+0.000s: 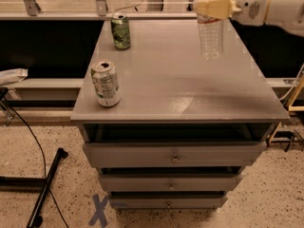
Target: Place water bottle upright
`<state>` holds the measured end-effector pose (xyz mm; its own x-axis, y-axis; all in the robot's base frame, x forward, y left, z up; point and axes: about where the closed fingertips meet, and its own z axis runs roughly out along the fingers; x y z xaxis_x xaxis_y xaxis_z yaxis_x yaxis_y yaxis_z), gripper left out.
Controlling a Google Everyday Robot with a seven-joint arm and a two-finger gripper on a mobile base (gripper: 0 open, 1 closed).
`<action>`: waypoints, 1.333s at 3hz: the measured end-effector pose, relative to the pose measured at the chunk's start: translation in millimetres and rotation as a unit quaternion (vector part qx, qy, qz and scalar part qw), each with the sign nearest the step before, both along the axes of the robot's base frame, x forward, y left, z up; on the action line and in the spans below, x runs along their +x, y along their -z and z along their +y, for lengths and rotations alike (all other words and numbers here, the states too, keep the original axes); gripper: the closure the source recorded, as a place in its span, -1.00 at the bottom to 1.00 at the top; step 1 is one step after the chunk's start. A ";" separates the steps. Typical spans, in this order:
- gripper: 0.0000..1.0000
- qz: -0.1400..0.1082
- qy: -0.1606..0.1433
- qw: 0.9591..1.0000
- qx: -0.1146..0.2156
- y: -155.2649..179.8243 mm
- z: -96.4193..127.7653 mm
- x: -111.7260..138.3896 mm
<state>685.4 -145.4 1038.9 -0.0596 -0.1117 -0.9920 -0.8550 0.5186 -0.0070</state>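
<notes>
My gripper is going to put the water bottle down upright on the open grey table top, across from the white can (186, 83).
The water bottle (210, 34) is clear and ribbed, and hangs upright over the far right part of the grey table top (180, 84). My gripper (214, 6), with cream-coloured fingers (223, 7), is shut on the bottle's upper part, and the white arm reaches in from the top right. The bottle's cap is cut off by the top edge of the picture. I cannot tell whether the bottle's base touches the table or hovers just above it.
A green can (121, 31) stands at the far left of the table. A white can (105, 83) stands near the front left edge. Drawers (175, 156) sit below the top. Cables and a black stand leg (45, 189) lie on the floor at left.
</notes>
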 end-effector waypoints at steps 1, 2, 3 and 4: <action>1.00 -0.022 -0.008 0.995 0.101 5.5 7.6 3.0; 1.00 -0.046 -0.018 0.986 0.157 7.2 12.6 0.2; 1.00 -0.074 -0.021 0.985 0.157 4.7 15.3 -6.2; 1.00 -0.097 -0.019 0.988 0.122 8.2 17.8 -14.6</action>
<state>670.8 -127.6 1030.7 0.1340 0.1344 -0.9818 -0.8691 0.4920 -0.0513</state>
